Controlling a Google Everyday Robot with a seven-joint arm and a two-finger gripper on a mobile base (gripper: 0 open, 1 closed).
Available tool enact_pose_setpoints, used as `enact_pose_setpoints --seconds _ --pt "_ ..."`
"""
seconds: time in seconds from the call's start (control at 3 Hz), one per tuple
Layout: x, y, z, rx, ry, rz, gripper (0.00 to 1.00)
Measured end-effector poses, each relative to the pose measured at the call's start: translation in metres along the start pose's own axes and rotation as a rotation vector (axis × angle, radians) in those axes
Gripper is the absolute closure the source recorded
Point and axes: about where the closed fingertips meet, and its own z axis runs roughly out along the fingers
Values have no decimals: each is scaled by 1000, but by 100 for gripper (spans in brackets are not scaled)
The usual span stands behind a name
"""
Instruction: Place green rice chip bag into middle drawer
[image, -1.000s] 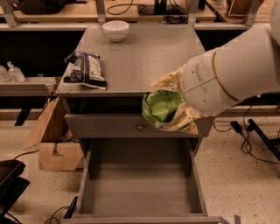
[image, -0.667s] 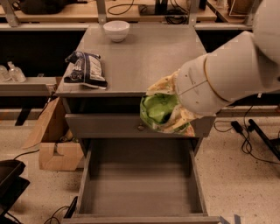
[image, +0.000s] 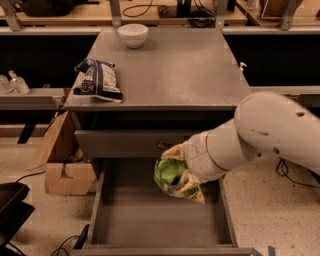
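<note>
My gripper is to let go of the green rice chip bag. It will release the bag on the middle drawer's bare bottom, near its centre (image: 180, 199).
My gripper (image: 176, 172) is shut on the green rice chip bag (image: 169, 175), a small glossy green bag with yellow-orange and white print. It holds the bag well above the back right part of the open middle drawer (image: 102, 210), a wide grey tray with low walls and a bare floor. The white arm comes in from the right and hides most of the fingers. The closed drawer front (image: 120, 143) with its knob sits just above and behind the bag.
A dark blue-and-white bag (image: 98, 80) lies on the left of the grey cabinet top (image: 175, 70). A white bowl (image: 132, 35) stands at the back. A cardboard box (image: 65, 175) sits on the floor to the left. Cables lie on the floor at right.
The arm has come down with the green bag, from in front of the cabinet top's edge to over the open drawer, still well above its floor.
</note>
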Motion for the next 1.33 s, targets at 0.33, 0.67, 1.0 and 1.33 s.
enact_pose_setpoints --seconds 0.33,0.67,1.0,1.33 --pt "40 34 72 -43 -4 70 100" --pt "83 49 124 -39 24 107 100" --pt "122 56 165 -31 47 160 100" --pt "149 61 196 -11 70 233 100"
